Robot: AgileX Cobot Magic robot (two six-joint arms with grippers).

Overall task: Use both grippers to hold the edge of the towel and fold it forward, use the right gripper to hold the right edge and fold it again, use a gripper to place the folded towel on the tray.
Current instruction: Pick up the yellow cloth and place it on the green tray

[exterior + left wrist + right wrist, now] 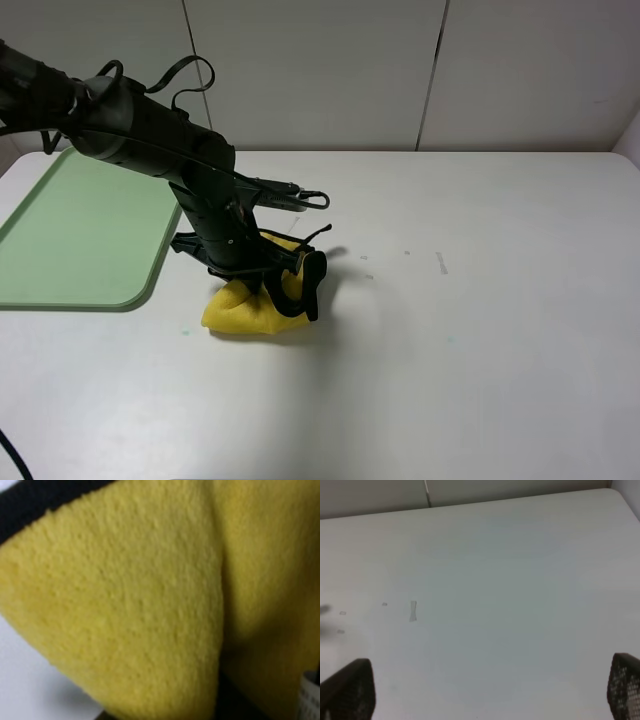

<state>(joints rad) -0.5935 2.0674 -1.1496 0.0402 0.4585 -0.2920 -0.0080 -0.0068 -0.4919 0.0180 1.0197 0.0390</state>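
Note:
I will use my left gripper to release the yellow towel on the middle of the mint-green tray (93, 237).
The yellow towel (240, 310) hangs bunched from my left gripper, low above the white table, just right of the tray's near corner. My left gripper (292, 287) reaches down, jaws pinched into the towel. In the left wrist view the towel (150, 605) fills the frame as a creased fold, with its black-trimmed edge (30, 500) in one corner; the jaws are hidden there. The mint-green tray (80, 240) sits at the left with nothing on it. My right gripper (490, 692) is open over bare table and is out of the exterior view.
The white table (480, 330) stretches to the right of the towel, with a small tape mark (441, 262) on it, the same tape mark (413, 611) showing in the right wrist view. Grey wall panels stand behind the table's back edge.

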